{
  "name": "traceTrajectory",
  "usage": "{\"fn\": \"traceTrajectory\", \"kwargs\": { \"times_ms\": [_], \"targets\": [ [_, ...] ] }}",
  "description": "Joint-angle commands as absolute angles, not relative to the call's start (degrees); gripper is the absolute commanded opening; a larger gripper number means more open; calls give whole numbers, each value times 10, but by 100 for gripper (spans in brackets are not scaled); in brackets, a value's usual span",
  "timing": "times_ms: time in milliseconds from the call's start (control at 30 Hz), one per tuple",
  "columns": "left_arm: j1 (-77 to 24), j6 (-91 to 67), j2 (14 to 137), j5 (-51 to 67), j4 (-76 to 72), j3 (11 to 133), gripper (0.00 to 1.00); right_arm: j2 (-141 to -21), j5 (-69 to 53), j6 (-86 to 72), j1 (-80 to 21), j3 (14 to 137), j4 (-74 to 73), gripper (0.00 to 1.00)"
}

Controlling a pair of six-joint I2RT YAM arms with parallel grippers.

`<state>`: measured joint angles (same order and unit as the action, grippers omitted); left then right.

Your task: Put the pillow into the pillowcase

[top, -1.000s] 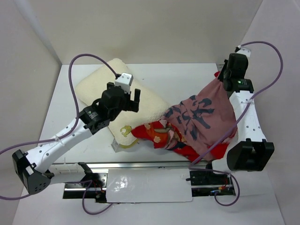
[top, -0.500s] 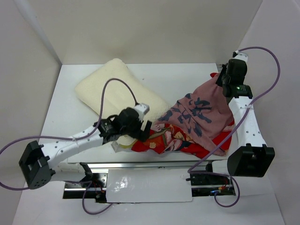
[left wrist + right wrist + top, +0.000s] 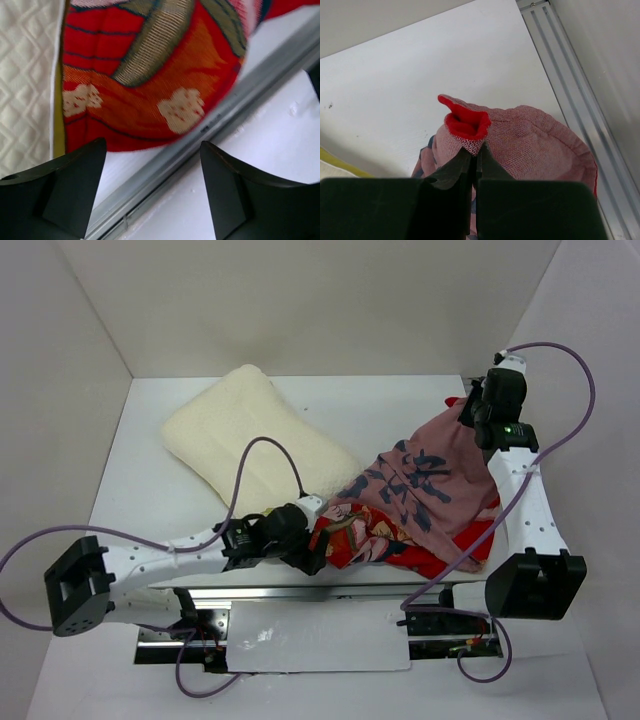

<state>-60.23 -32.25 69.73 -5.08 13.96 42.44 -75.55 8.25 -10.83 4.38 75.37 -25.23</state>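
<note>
I should let go of the pillowcase's raised corner with my right gripper on the bare white table (image 3: 431, 400) (image 3: 490, 69) near its far back corner.
The cream pillow (image 3: 250, 440) lies at the back left of the table; its quilted face and yellow edge show in the left wrist view (image 3: 25, 75). The red pillowcase (image 3: 415, 495) is draped from the right, dull pink calligraphy face up, red doll face bunched at the front edge (image 3: 150, 75). My right gripper (image 3: 478, 412) is shut on a top corner of the pillowcase (image 3: 470, 125) and holds it raised. My left gripper (image 3: 318, 548) is open and empty, low at the table's front edge, just short of the pillowcase's red hem.
An aluminium rail (image 3: 200, 145) runs along the table's front edge under my left gripper. Another rail (image 3: 570, 85) runs along the right side by the white wall. White walls close in the table on three sides.
My left arm swung from over the pillow down to the front edge, stopping at the pillowcase's lower red hem. The pillow is now uncovered. The right gripper kept its hold, hardly moving.
</note>
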Motion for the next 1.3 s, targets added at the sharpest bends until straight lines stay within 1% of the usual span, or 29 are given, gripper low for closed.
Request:
{"fn": "traceTrajectory", "kwargs": {
  "times_ms": [0,100,233,367,467,533,667,767,867,900,1000,1033,1067,1100,1133,1200,1267],
  "targets": [
    [-604,-367,736,-116,111,468,87,-731,85,-113,45,753,-219,0],
    [-604,-373,747,-147,111,505,84,-731,91,-113,45,753,-219,0],
    [-604,-353,753,-170,111,560,84,-731,102,-113,45,758,-224,0],
    [-604,-325,808,-181,125,611,83,-725,107,-113,45,753,-224,0],
    [-604,-289,858,-138,127,633,83,-725,114,-113,45,753,-224,0],
    [-604,-266,872,-86,91,633,82,-725,120,-113,45,753,-224,0],
    [-604,-258,897,-42,38,653,82,-730,120,-113,45,753,-229,0],
    [-604,-258,931,-47,30,681,82,-730,120,-113,45,753,-235,0],
    [-610,-264,975,-86,45,710,82,-730,120,-113,45,753,-235,0],
    [-610,-264,989,-97,60,732,80,-730,120,-113,45,753,-235,0],
    [-615,-264,1037,-127,111,777,68,-730,125,-113,45,753,-235,0],
    [-615,-258,1045,-127,119,784,60,-730,134,-113,45,758,-235,0],
    [-615,-258,1052,-127,129,789,46,-730,134,-113,45,758,-235,0],
    [-615,-258,1058,-127,137,796,41,-730,139,-113,45,758,-240,0],
    [-615,-251,1058,-127,143,796,40,-730,144,-113,45,758,-240,0],
    [-615,-251,1048,-127,149,796,41,-730,144,-113,45,758,-240,0],
    [-615,-251,1026,-127,154,784,48,-730,144,-113,45,758,-240,0]
  ]
}}
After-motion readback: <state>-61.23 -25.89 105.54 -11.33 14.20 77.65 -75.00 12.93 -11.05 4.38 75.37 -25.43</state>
